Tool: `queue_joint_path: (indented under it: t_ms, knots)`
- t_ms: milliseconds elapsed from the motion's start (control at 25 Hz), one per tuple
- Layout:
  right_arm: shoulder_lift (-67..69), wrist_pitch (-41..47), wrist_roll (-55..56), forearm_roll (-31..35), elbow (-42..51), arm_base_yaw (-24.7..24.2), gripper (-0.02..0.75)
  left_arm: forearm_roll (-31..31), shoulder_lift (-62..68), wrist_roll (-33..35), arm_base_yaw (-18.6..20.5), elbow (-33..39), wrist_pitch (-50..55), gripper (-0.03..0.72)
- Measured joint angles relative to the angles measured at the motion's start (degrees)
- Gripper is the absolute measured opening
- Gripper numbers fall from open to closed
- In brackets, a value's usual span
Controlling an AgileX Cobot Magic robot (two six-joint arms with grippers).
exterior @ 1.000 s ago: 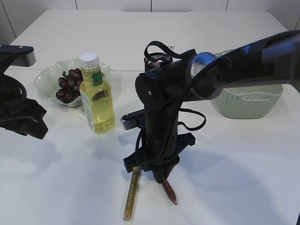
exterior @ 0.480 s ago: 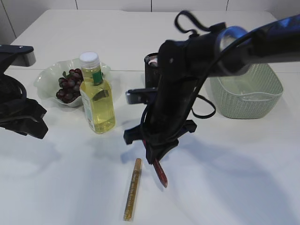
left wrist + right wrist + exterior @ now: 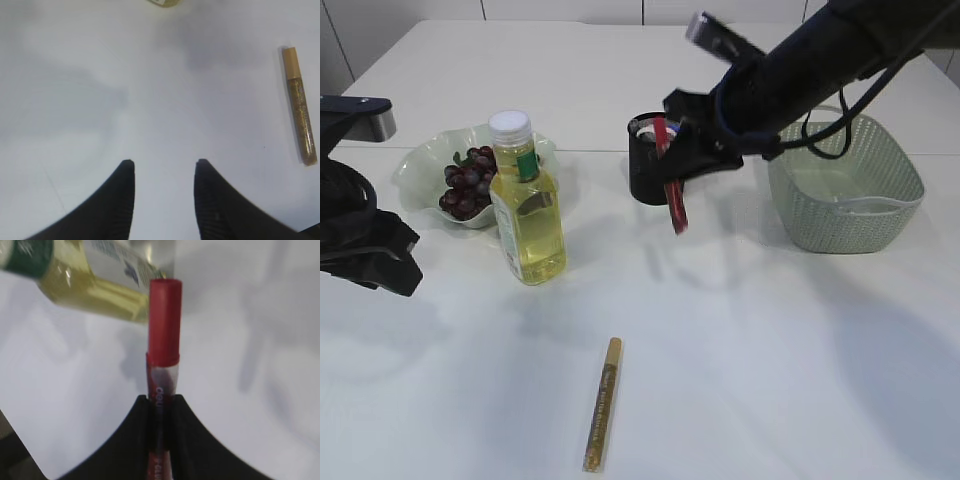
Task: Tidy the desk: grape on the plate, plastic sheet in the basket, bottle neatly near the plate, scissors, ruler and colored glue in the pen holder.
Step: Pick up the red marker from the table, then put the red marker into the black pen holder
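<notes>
My right gripper will release the red colored glue pen inside the black pen holder [image 3: 645, 124], next to the pale handles.
My right gripper [image 3: 678, 160] [image 3: 161, 397] is shut on a red colored glue pen [image 3: 673, 200] [image 3: 164, 325], which hangs tilted just in front of the black pen holder [image 3: 642, 185]. A gold colored glue pen [image 3: 602, 403] [image 3: 299, 105] lies on the table near the front. The bottle [image 3: 527, 205] [image 3: 95, 282] of yellow liquid stands upright next to the pale green plate [image 3: 420, 160], which holds the grape bunch [image 3: 467, 183]. At the far left my left gripper [image 3: 370, 250] [image 3: 165, 162] is open over bare table. Scissors, ruler and plastic sheet are hidden.
A green woven basket [image 3: 845, 215] stands at the right, behind my right arm. The white table [image 3: 770, 380] stretches around the gold pen.
My right arm has lifted the red glue pen off the table beside the gold pen and carried it up and back to the pen holder. The left arm has stayed still.
</notes>
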Motion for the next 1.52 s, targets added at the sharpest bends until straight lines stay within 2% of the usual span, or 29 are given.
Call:
queue_joint_path:
  t_ms: [240, 360, 560, 760, 1080, 1520]
  knots:
    - [0.0, -4.44, -12.2, 15.58, -5.43, -5.11, 0.101, 0.0, 0.0, 0.0, 0.0, 0.0, 0.0, 0.289]
    - [0.47, -9.0, -18.88, 21.76, -7.96, -5.59, 0.101, 0.0, 0.0, 0.0, 0.0, 0.0, 0.0, 0.289]
    - [5.65, -11.28, -30.86, 30.85, -13.84, -5.59, 0.101, 0.0, 0.0, 0.0, 0.0, 0.0, 0.0, 0.289]
    - [12.07, -13.55, -40.98, 34.7, -19.85, -5.59, 0.101, 0.0, 0.0, 0.0, 0.0, 0.0, 0.1, 0.289]
    - [20.31, -17.37, -49.61, 39.66, -27.84, -5.59, 0.101, 0.78, 0.0, 0.0, 0.0, 0.0, 0.55, 0.289]
    - [25.26, -18.29, -68.0, 49.49, -28.69, -5.59, 0.102, 1.15, 0.0, 0.0, 0.0, 0.0, 1.47, 0.289]
